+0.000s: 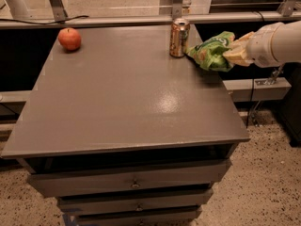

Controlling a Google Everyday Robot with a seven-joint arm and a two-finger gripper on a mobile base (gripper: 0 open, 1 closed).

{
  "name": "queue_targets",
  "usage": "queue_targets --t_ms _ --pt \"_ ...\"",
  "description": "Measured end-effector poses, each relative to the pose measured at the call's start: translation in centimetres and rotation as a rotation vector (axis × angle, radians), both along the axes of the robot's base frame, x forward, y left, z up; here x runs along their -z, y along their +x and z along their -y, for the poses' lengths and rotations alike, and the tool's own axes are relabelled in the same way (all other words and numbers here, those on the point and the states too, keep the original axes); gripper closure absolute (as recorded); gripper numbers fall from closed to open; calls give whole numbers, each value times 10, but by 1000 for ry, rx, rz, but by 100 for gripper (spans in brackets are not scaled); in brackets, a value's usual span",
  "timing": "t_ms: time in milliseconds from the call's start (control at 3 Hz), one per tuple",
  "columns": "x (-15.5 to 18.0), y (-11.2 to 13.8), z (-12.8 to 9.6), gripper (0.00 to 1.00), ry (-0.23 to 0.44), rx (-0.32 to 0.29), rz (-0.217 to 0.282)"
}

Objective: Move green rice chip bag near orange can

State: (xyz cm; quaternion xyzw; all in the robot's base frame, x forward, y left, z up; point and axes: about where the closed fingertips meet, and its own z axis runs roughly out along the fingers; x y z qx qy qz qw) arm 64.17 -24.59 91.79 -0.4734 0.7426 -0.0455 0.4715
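My gripper is carrying the green rice chip bag. Next, I let it go between the orange can and the table edge (194, 56) by the shelf.
The green rice chip bag (210, 52) is a crumpled light-green pouch at the table's far right edge. It is lifted slightly and its left tip reaches the base of the orange can (179, 37). The can stands upright near the back edge, right of centre. My gripper (233, 54) comes in from the right on a white arm and is shut on the right side of the bag. The bag hides the fingertips.
A red apple (69, 38) sits at the table's back left corner. The grey table top (127, 102) has drawers below its front. A metal rail runs behind the back edge. To the right are a low shelf and cables.
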Motion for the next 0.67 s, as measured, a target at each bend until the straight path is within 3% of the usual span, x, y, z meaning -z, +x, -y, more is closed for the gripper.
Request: queue_targets --t_ms 667 --pt "24 13 -12 100 43 -20 -5"
